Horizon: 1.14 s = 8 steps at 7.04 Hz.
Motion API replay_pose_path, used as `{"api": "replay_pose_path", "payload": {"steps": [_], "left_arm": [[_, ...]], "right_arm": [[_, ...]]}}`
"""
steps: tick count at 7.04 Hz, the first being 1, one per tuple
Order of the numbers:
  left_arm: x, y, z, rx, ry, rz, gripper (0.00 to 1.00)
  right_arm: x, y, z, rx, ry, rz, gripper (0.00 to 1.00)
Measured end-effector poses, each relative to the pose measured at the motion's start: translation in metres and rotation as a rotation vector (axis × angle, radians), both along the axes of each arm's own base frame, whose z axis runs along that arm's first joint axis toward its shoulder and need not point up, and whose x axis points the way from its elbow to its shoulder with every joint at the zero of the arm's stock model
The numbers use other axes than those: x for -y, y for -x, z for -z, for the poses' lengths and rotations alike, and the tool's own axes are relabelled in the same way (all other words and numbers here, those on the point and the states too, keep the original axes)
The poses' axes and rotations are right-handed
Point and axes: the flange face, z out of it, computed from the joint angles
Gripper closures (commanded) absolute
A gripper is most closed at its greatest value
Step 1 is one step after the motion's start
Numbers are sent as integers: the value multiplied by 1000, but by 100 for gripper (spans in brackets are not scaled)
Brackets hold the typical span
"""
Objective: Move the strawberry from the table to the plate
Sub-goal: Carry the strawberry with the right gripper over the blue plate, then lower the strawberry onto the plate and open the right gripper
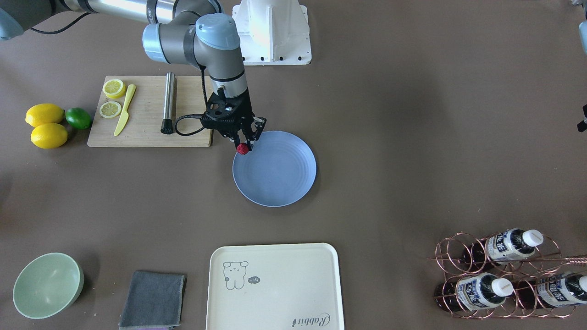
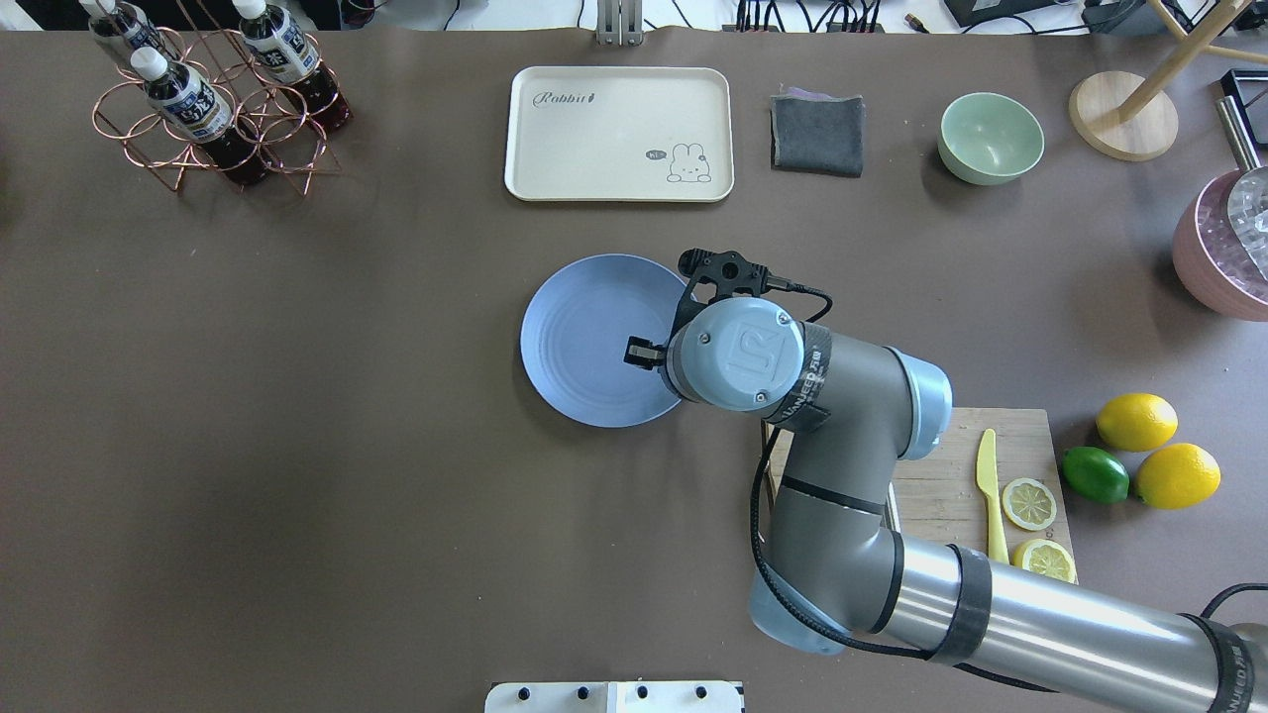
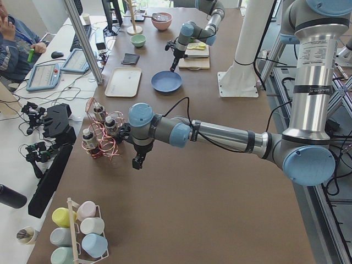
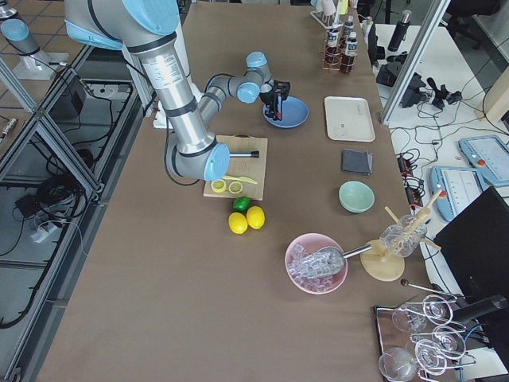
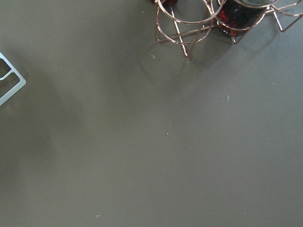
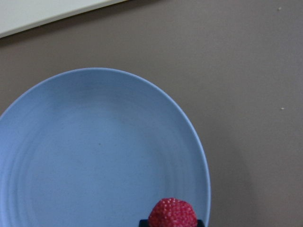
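I should use my right gripper to set the strawberry down gently, close to the middle of the blue plate (image 1: pixel 279 173) (image 6: pixel 83 165).
The small red bumpy strawberry (image 1: pixel 242 148) is pinched in my right gripper (image 1: pixel 243 145), which is shut on it. It hangs just above the rim of the blue plate (image 1: pixel 284 174), on the side towards the cutting board. In the right wrist view the strawberry (image 6: pixel 172 213) sits at the bottom edge over the plate (image 6: pixel 94 156). From overhead my wrist hides the berry above the plate (image 2: pixel 580 342). My left gripper (image 3: pixel 137 162) hovers over the brown table (image 1: pixel 390 137) beside the bottle rack; whether it is open or shut I cannot tell.
A wooden cutting board (image 1: pixel 149 112) with lemon slices, a yellow knife and a metal rod lies beside the plate. Two lemons and a lime (image 1: pixel 78 118) lie past it. A cream tray (image 1: pixel 275 286), grey cloth (image 1: pixel 153 300), green bowl (image 1: pixel 47 284) and copper bottle rack (image 1: pixel 504 275) line the far side.
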Motion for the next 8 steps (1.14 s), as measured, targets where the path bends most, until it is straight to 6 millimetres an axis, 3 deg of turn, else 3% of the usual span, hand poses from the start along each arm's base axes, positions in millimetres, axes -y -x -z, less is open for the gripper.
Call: {"api": "replay_pose_path", "payload": {"steps": [2, 6, 8], "left_arm": [[-7, 4, -24, 13, 90, -7, 2], [-9, 5, -32, 21, 189, -18, 2], [-13, 6, -39, 22, 171, -39, 2]], "right_arm": [[5, 39, 25, 3, 14, -20, 100], [30, 56, 38, -15, 3, -65, 100], [43, 68, 32, -15, 1, -75, 100]]}}
